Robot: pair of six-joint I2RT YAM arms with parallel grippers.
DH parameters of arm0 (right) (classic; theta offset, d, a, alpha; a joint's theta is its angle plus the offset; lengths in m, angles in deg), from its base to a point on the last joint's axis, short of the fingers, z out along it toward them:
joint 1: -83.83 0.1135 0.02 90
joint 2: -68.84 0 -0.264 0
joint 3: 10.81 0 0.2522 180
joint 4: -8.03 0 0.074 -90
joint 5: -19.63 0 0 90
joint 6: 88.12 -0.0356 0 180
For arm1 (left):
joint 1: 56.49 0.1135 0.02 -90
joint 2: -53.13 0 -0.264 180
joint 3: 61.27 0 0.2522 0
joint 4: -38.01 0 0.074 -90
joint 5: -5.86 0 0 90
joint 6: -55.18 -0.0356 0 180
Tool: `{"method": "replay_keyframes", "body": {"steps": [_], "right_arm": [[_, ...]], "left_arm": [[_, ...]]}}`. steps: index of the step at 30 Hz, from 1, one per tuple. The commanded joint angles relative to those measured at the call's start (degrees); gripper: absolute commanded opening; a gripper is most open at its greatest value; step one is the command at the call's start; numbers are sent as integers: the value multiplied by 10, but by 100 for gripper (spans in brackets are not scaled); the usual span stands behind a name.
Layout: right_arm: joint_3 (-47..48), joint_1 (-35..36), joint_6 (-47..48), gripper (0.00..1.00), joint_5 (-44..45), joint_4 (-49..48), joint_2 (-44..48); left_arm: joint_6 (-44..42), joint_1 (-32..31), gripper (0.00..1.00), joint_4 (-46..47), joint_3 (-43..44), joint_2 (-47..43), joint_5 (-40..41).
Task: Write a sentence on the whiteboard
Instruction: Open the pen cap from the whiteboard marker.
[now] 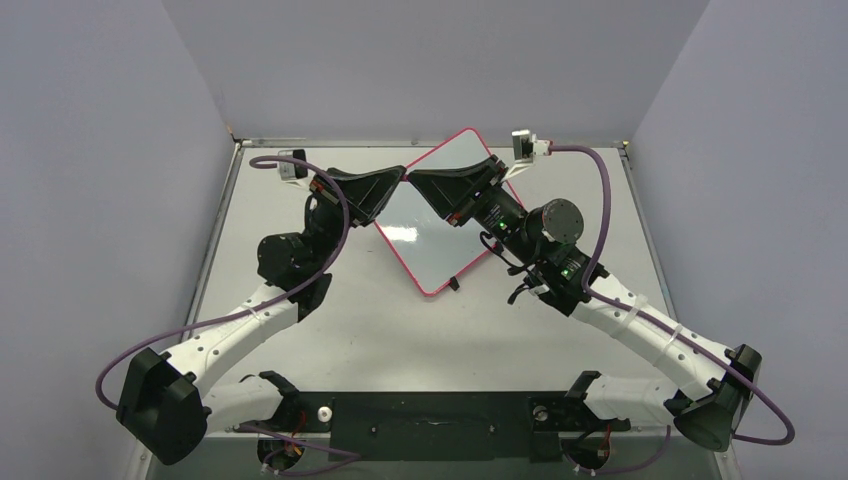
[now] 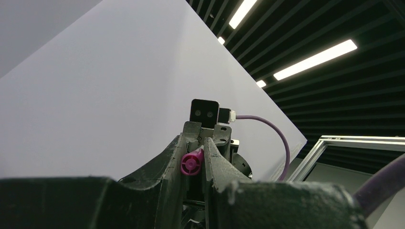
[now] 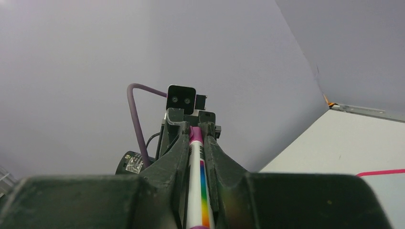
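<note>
I should set the magenta cap on the bare table (image 1: 322, 307) between the whiteboard and my left gripper's white forearm.
The whiteboard (image 1: 428, 240), white with a red-pink rim, lies turned like a diamond on the table; no lettering shows on it. Its rim also shows in the right wrist view (image 3: 379, 172). My left gripper (image 1: 396, 184) (image 2: 200, 137) is shut on a magenta pen cap (image 2: 191, 163). My right gripper (image 1: 416, 184) (image 3: 196, 131) is shut on the marker pen (image 3: 196, 183), white with a rainbow stripe and a magenta front end. The two grippers meet tip to tip above the board's far left part. I cannot tell whether the cap sits on the pen.
The grey table (image 1: 300, 330) is walled on the left, right and back. A small dark piece (image 1: 453, 284) lies at the board's near edge. Purple cables (image 1: 330, 180) loop from both wrists.
</note>
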Motion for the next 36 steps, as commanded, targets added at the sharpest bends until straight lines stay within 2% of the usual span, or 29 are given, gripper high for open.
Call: {"method": "replay_keyframes", "body": {"steps": [1, 5, 9, 14, 20, 26, 28, 30, 32, 33, 34, 35, 36], "right_arm": [[10, -6, -5, 0, 5, -21, 3], [6, -8, -13, 0, 18, -18, 9], [9, -14, -32, 0, 56, 38, 17], [-15, -47, -87, 0, 73, 53, 33], [-50, -89, -152, 0, 50, 30, 43], [-71, -105, -162, 0, 41, 24, 55], [-75, -110, -160, 0, 39, 29, 61], [-76, -117, -152, 0, 39, 44, 66], [-78, -122, -135, 0, 49, 68, 81], [-79, -126, -120, 0, 53, 78, 85], [-81, -127, -113, 0, 62, 98, 95], [-82, -130, -99, 0, 66, 107, 99], [-84, -131, -92, 0, 75, 126, 108]], "left_arm": [[-14, -7, 0, 22, 8, -2, -30], [-37, -6, 0, 19, 4, -9, -40], [-102, -3, 0, 20, -18, -42, -47], [-171, 4, 0, -7, -44, -93, -38], [-182, 20, 0, -27, -69, -122, -16], [-178, 33, 0, -40, -85, -148, 21], [-185, 38, 0, -74, -76, -156, 22], [-196, 43, 0, -143, -70, -175, 31], [-221, 47, 0, -336, -59, -204, 72], [-244, 47, 0, -397, -46, -225, 122], [-253, 47, 0, -515, -41, -233, 154], [-267, 47, 0, -570, -34, -246, 216], [-271, 47, 0, -683, -32, -247, 248]]}}
